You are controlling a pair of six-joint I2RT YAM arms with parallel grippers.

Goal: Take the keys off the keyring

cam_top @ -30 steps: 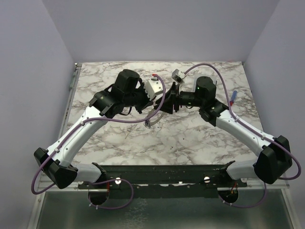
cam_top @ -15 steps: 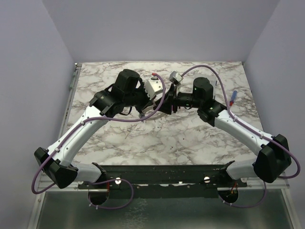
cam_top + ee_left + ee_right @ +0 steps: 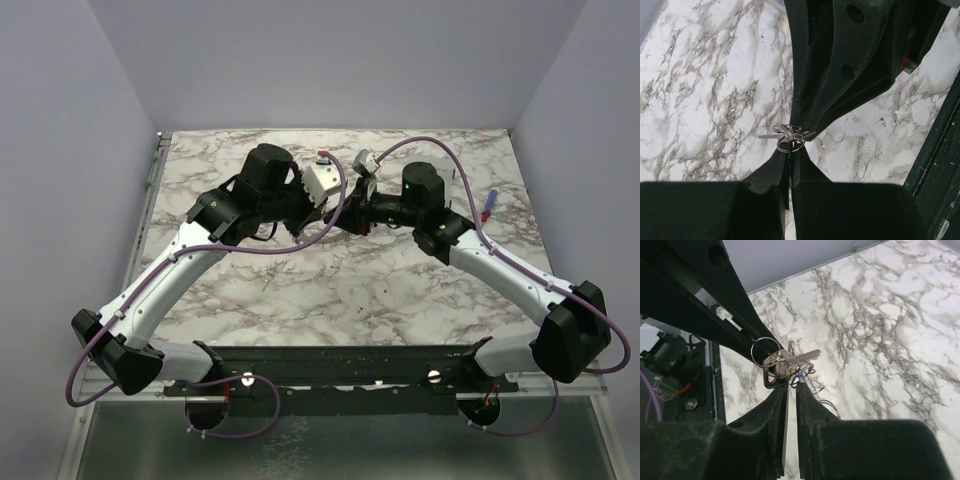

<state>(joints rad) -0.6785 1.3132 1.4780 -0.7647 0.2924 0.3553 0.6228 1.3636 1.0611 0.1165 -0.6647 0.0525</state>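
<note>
The key and wire rings bunch up against my left gripper's fingers. Next, my right gripper backs off, lets them hang, then takes the lower wire ring point(image 3: 796, 379).
My two grippers meet tip to tip above the middle of the table point(image 3: 300, 290). My left gripper point(image 3: 322, 213) is shut on a thin wire split ring point(image 3: 790, 144). My right gripper point(image 3: 347, 215) is nearly shut beside the bunch of keys point(image 3: 779, 371), not holding it: a silver key with a square head, a bare blade point(image 3: 807, 356) pointing right, and a speck of blue point(image 3: 798, 376) at the fingertips. Several thin wire rings point(image 3: 765, 350) link the bunch. The bunch is lifted off the marble. No large flat grey keyring shows; the top view hides the bunch behind the grippers.
A blue-handled tool point(image 3: 490, 204) lies near the table's right edge. A small dark item point(image 3: 455, 176) lies behind the right arm. Purple cables loop over both wrists. Grey walls stand on three sides. The black mounting rail point(image 3: 340, 365) runs along the near edge.
The right gripper has moved left and closed up against the left gripper. The keys that hung below the left gripper a second ago are now hidden between the two grippers.
</note>
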